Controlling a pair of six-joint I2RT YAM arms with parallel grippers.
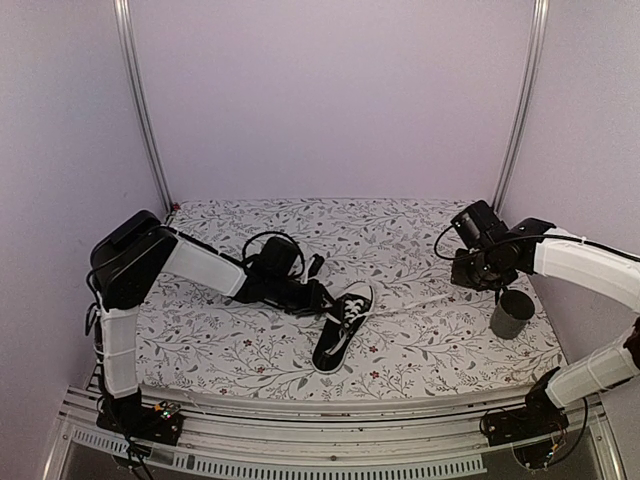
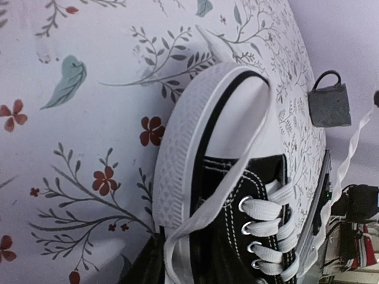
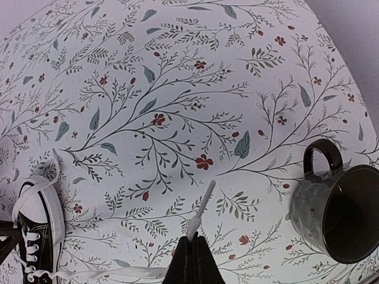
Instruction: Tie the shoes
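Shoe's toe is crooked toward the mug; left gripper should grip the shoe's side (image 2: 175, 171), straighten it.
The black sneaker (image 1: 342, 330) with white sole and laces lies on the flowered cloth, toe towards the back; it also shows in the left wrist view (image 2: 237, 195) and the right wrist view (image 3: 35, 236). My left gripper (image 1: 322, 298) sits at the shoe's toe, apparently closing on one white lace (image 2: 237, 171) that runs across the toe cap from the fingers (image 2: 142, 266). My right gripper (image 1: 472, 280) is shut on the other lace; its tip (image 3: 204, 201) sticks out past the gripper (image 3: 192, 239). That lace (image 3: 118, 273) stretches back to the shoe.
A dark grey mug (image 1: 512, 315) stands at the right, just below my right gripper, and shows in the right wrist view (image 3: 337, 213) and the left wrist view (image 2: 328, 100). The cloth's front edge (image 1: 330, 398) lies near the shoe's heel.
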